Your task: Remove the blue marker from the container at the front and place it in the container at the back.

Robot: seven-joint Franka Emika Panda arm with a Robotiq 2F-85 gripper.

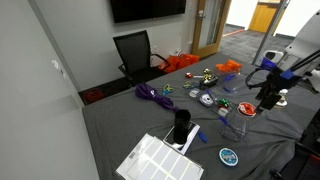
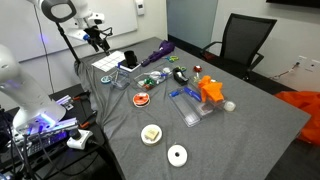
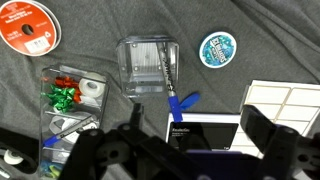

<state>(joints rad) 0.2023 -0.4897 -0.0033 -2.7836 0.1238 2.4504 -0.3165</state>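
The marker's blue end (image 1: 222, 113) (image 3: 174, 101) sticks out over the clear cup's rim, and my gripper should go there next and close on it.
In the wrist view the clear cup (image 3: 148, 68) is seen from above on the grey cloth. The slim blue marker (image 3: 172, 88) lies slanted in it, and its blue end pokes over the rim toward the black cup (image 3: 205, 130). In an exterior view the clear cup (image 1: 235, 125) stands right of the taller black cup (image 1: 181, 125), with a blue stick (image 1: 200, 136) between them. My gripper (image 1: 268, 97) hovers above the table, apart from the clear cup. Its fingers (image 3: 185, 155) are spread wide and hold nothing. It also shows far off in an exterior view (image 2: 97, 38).
A blue-rimmed disc (image 3: 217, 48), a red disc (image 3: 27, 27) and a clear organiser with bows (image 3: 70, 100) lie round the clear cup. A white sheet (image 3: 285, 100) sits beside the black cup. A folded purple umbrella (image 1: 152, 95), orange parts (image 2: 210, 92) and an office chair (image 1: 135, 52) are farther off.
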